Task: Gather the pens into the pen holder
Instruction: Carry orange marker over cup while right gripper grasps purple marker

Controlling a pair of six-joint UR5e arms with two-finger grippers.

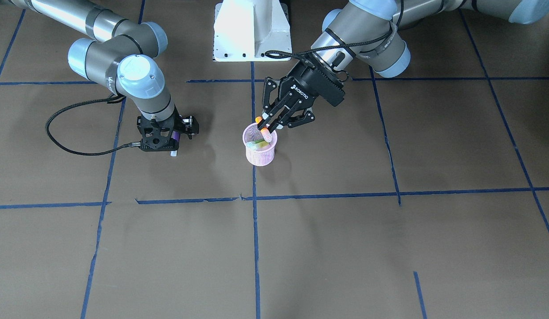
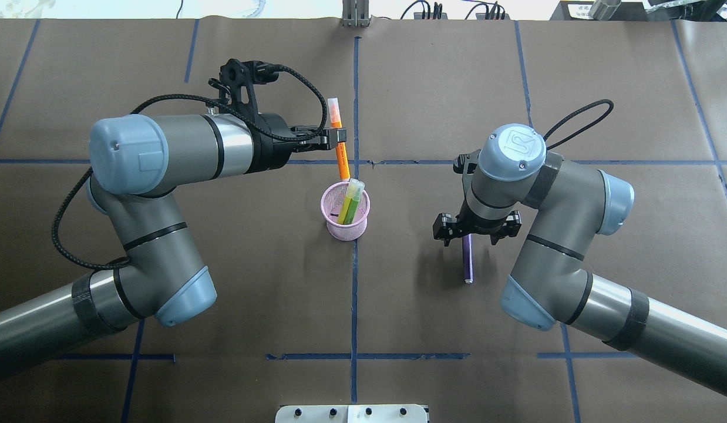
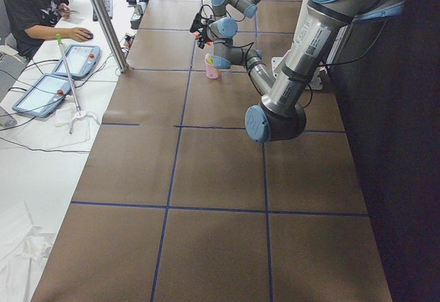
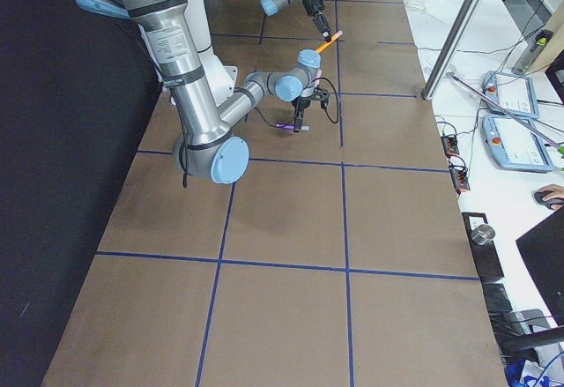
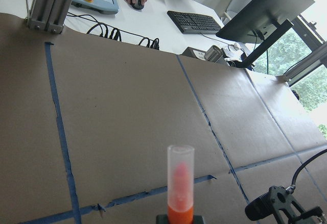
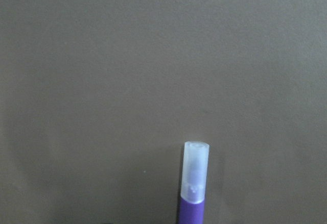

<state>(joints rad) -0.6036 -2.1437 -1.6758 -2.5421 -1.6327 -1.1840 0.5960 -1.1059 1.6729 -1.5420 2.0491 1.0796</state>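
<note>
Next, my left gripper lets go of the orange pen next to the green pen inside the pink mesh pen holder [image 1: 270, 143].
The pink mesh pen holder [image 2: 345, 226] stands at the table's middle and also shows in the front view [image 1: 260, 155]. A green pen [image 2: 354, 205] and a yellowish one lean inside it. My left gripper [image 2: 340, 136] is shut on the orange pen [image 2: 342, 165], held tilted with its lower end at the cup's far rim; its whitish cap [image 5: 180, 175] points up. My right gripper [image 2: 468, 234] is down at the table over the purple pen [image 2: 468, 261], which lies flat. Its cap shows in the right wrist view [image 6: 195, 172]. The right fingers are wide open.
The robot's white base [image 1: 252, 31] stands behind the cup. Blue tape lines [image 2: 354, 305] grid the brown table. A black cable [image 1: 66, 141] loops beside the right wrist. An operator [image 3: 31, 6] sits at a side desk beyond the table's far edge.
</note>
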